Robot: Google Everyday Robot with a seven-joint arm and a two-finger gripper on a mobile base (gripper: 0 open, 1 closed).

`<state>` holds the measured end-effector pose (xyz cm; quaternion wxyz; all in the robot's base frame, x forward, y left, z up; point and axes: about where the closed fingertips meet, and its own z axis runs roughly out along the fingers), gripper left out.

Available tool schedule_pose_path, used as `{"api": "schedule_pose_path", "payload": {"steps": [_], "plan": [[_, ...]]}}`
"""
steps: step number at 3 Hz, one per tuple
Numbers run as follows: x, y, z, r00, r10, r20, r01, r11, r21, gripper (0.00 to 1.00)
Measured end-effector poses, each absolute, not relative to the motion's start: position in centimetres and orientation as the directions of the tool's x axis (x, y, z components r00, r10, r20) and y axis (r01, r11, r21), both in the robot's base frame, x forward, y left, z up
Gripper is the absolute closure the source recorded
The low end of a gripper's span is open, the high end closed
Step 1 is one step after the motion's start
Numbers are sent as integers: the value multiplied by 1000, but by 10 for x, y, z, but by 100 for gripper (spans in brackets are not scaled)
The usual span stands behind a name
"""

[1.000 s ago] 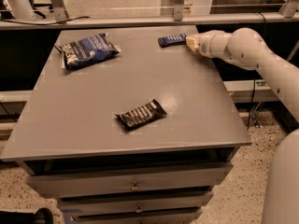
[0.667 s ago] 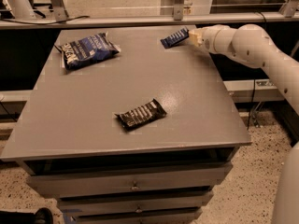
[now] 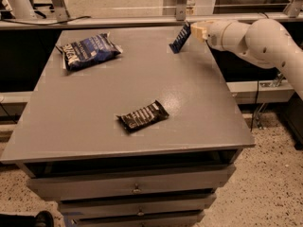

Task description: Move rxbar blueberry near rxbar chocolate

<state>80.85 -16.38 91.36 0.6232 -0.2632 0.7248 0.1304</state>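
Note:
The rxbar blueberry, now tilted up off the table, will be let go by my gripper on the table (image 3: 163, 92) right by the end of the rxbar chocolate nearest my arm.
The rxbar blueberry (image 3: 180, 38), a small dark-blue bar wrapper, is tilted up off the table at the far right, one end hanging down. My gripper (image 3: 194, 31) is shut on its upper end, at the tip of my white arm reaching in from the right. The rxbar chocolate (image 3: 142, 116), a black wrapper with white lettering, lies flat near the table's front middle, well apart from the gripper.
A large puffy blue chip bag (image 3: 89, 51) lies at the far left of the grey table (image 3: 71, 126). A rail runs along the table's far edge. Drawers sit under the front edge. My white arm (image 3: 265, 44) spans the right side.
The blue bar has gone from lying flat on the table to being lifted and tilted up in my gripper. The black bar and chip bag have not moved.

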Motion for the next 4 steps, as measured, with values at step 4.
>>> {"api": "schedule_pose_path", "payload": {"steps": [4], "plan": [[645,-107,922,-260,-163,-952,-793,599,114,100]]}}
